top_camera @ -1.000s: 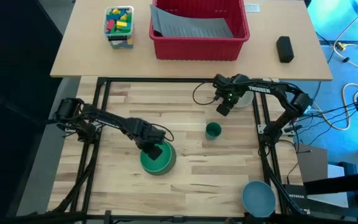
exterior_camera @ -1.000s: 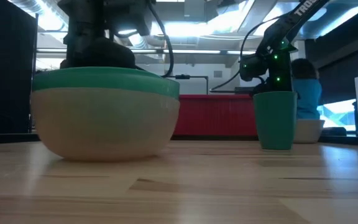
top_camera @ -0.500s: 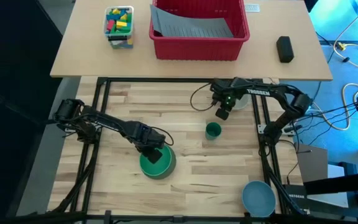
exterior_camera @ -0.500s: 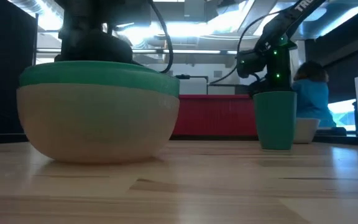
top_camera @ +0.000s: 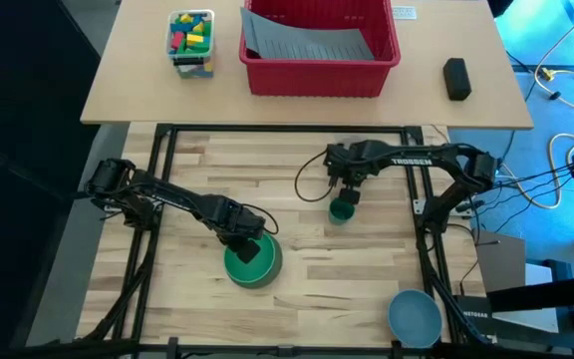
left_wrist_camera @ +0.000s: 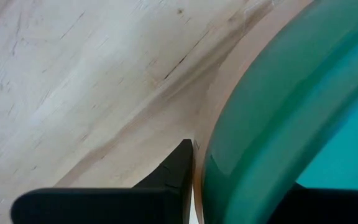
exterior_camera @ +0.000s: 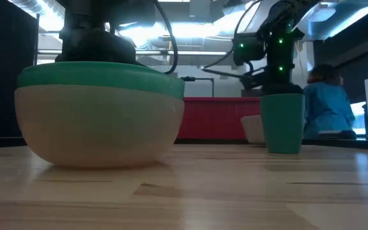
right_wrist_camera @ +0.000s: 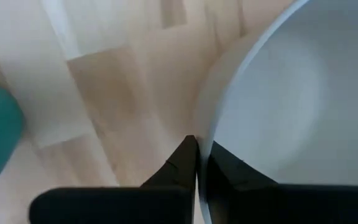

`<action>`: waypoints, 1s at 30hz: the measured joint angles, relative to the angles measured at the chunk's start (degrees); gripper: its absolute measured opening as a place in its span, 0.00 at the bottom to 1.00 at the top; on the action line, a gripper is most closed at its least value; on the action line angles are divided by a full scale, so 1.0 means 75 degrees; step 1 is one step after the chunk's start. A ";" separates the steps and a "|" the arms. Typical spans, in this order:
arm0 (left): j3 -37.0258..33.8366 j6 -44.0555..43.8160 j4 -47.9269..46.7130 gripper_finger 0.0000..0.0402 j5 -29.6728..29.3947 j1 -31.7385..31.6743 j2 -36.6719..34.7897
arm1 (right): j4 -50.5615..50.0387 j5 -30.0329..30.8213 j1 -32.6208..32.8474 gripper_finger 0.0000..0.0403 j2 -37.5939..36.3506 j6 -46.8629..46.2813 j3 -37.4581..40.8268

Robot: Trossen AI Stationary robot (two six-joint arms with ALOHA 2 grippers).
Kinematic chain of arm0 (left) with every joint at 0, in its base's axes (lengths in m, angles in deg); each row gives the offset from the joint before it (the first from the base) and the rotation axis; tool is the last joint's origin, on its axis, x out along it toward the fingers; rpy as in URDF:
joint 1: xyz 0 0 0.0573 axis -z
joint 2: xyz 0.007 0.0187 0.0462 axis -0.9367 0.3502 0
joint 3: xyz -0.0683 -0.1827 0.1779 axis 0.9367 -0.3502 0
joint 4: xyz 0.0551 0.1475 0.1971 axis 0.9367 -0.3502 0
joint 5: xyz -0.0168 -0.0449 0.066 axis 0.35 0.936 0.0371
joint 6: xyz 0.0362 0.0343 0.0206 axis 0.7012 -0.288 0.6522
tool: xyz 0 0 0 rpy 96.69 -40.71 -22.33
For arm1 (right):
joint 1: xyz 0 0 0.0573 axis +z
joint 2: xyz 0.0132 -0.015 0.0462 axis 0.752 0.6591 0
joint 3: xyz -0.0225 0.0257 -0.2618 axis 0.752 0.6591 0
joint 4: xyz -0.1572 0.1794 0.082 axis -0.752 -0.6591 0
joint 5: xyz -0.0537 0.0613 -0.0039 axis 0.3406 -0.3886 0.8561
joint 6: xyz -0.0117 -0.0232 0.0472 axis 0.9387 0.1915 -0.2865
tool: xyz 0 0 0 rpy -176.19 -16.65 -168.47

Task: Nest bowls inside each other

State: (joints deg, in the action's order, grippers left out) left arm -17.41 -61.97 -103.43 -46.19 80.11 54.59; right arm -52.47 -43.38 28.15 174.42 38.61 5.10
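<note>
My right gripper should set the grey-white bowl, now just beyond the green cup, down between the teal green bowl and the dark green cup (top_camera: 286, 219).
A teal green bowl (top_camera: 257, 267) sits nested in a pale pink bowl (exterior_camera: 101, 131) on the table's near left. My left gripper (top_camera: 248, 246) points down and is shut on their rims. My right gripper (top_camera: 347, 186) is shut on a grey-white bowl (right_wrist_camera: 278, 93), just beyond the small dark green cup (top_camera: 342, 209). In the low view this bowl (exterior_camera: 253, 129) shows behind the cup (exterior_camera: 282, 122). A light blue bowl (top_camera: 414, 317) stands on its base at the near right. My left gripper pinches the stacked rims (left_wrist_camera: 229, 143) from above, one finger outside the pink bowl and one inside the teal bowl. The stack rests upright on the table. My right gripper pinches the grey-white bowl's rim (right_wrist_camera: 207, 118) from above, one finger (right_wrist_camera: 179, 158) outside the wall and one inside. The bowl stays upright. Whether it is clear of the table I cannot tell.
On the far table stand a red bin (top_camera: 317, 78), a clear box of coloured blocks (top_camera: 191, 42) and a black object (top_camera: 455, 78). A person in blue (exterior_camera: 328, 108) sits beyond the table. Bare wood lies between the two arms.
My right gripper has gone toward the table's left edge and a little nearer, rolling as it went. It has brought the grey-white bowl from the far right to just beyond the green cup.
</note>
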 joint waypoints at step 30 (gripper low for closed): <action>-0.0003 -0.1623 -0.2419 0.05 -0.0332 0.1423 -0.1671 | -0.1604 -0.0327 0.2590 0.00 0.0000 0.0314 -0.4041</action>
State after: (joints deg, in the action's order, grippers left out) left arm -17.43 -74.14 -121.58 -48.68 90.78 42.06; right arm -64.50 -45.83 47.58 174.42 40.97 -25.21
